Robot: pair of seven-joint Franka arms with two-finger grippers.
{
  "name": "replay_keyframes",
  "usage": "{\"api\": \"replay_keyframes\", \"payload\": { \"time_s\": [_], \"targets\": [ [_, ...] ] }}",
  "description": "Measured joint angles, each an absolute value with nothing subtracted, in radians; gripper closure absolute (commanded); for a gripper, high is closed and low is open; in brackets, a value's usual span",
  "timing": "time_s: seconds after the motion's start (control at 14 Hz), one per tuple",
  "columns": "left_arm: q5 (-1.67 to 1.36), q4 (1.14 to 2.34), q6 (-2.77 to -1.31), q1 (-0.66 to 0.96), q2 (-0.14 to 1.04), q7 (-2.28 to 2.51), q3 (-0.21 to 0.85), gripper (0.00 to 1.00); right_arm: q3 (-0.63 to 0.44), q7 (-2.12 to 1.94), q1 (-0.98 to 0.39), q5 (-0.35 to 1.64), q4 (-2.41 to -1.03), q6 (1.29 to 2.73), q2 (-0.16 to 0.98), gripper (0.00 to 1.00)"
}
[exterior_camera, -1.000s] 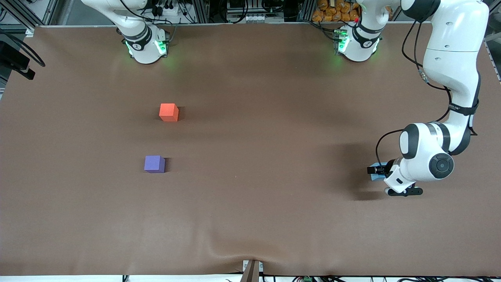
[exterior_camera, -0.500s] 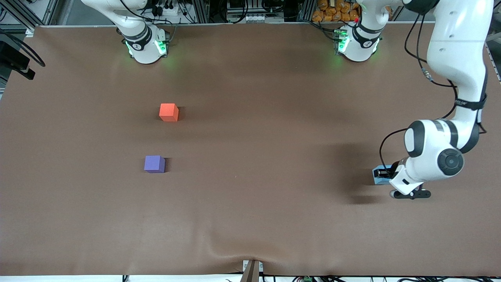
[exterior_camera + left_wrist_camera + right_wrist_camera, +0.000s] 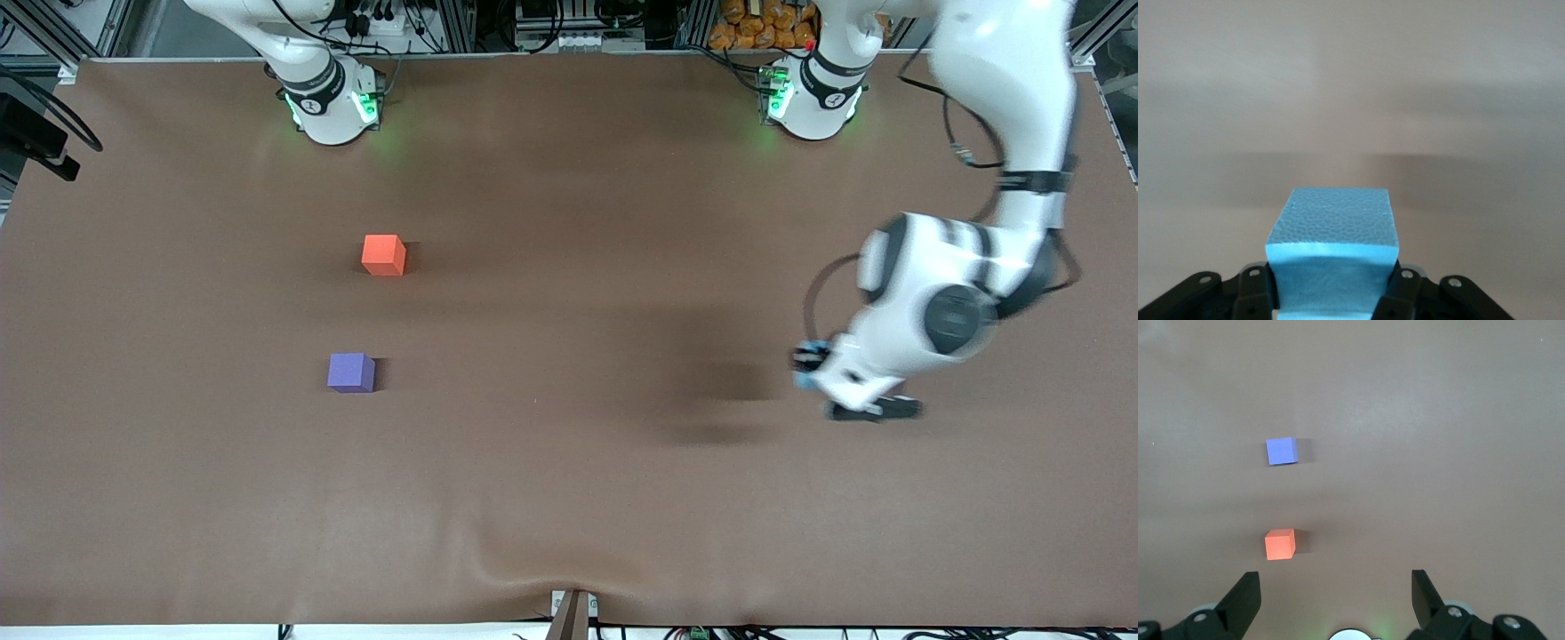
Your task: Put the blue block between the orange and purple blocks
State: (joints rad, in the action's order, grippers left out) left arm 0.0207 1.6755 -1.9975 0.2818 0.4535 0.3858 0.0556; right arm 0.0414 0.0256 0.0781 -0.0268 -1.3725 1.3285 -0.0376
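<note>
Next, my left gripper puts the blue block down on the bare middle of the brown table (image 3: 575, 303), well short of the orange block.
My left gripper (image 3: 807, 366) is shut on the light sky-blue block (image 3: 804, 380) and holds it up over the brown table (image 3: 569, 462) toward the left arm's end. In the left wrist view the blue block (image 3: 1331, 253) fills the space between the two black fingers (image 3: 1255, 287). The orange block (image 3: 383, 254) and the purple block (image 3: 350, 372) stand apart on the table toward the right arm's end, the purple one nearer the front camera. My right gripper (image 3: 1336, 595) is open and empty, high over the table; its view shows the orange block (image 3: 1279, 544) and the purple block (image 3: 1281, 451).
The right arm's base (image 3: 331, 102) and the left arm's base (image 3: 811, 98) stand along the table's edge farthest from the front camera. A small bracket (image 3: 573, 613) sits at the table's near edge.
My left gripper has lifted the blue block off the table and moved with it toward the right arm's end. The right arm and the orange and purple blocks have not moved.
</note>
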Motion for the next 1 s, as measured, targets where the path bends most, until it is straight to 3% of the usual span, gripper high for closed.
{"api": "replay_keyframes", "payload": {
  "time_s": [0.29, 0.57, 0.64, 0.71, 0.79, 0.86, 1.0],
  "targets": [
    [0.007, 1.644, -1.998, 0.543, 0.507, 0.656, 0.061, 0.69, 0.041, 0.026, 0.078, -0.027, -1.373, 1.328, -0.038, 0.00],
    [-0.022, 1.516, -2.018, 0.736, 0.677, 0.809, 0.062, 0.67, 0.040, 0.026, 0.078, -0.027, -1.373, 1.327, -0.036, 0.00],
    [-0.030, 1.477, -2.030, 0.764, 0.717, 0.827, 0.062, 0.59, 0.040, 0.026, 0.078, -0.027, -1.373, 1.327, -0.035, 0.00],
    [-0.034, 1.448, -2.048, 0.786, 0.749, 0.831, 0.062, 0.45, 0.041, 0.026, 0.078, -0.027, -1.373, 1.327, -0.034, 0.00],
    [-0.035, 1.431, -2.071, 0.802, 0.774, 0.831, 0.062, 0.05, 0.041, 0.026, 0.078, -0.027, -1.373, 1.328, -0.031, 0.00],
    [-0.035, 1.423, -2.089, 0.816, 0.794, 0.831, 0.061, 0.00, 0.042, 0.026, 0.077, -0.026, -1.373, 1.328, -0.029, 0.00],
    [-0.035, 1.418, -2.108, 0.836, 0.826, 0.831, 0.061, 0.00, 0.045, 0.025, 0.060, -0.024, -1.376, 1.327, -0.008, 0.00]
  ]
}}
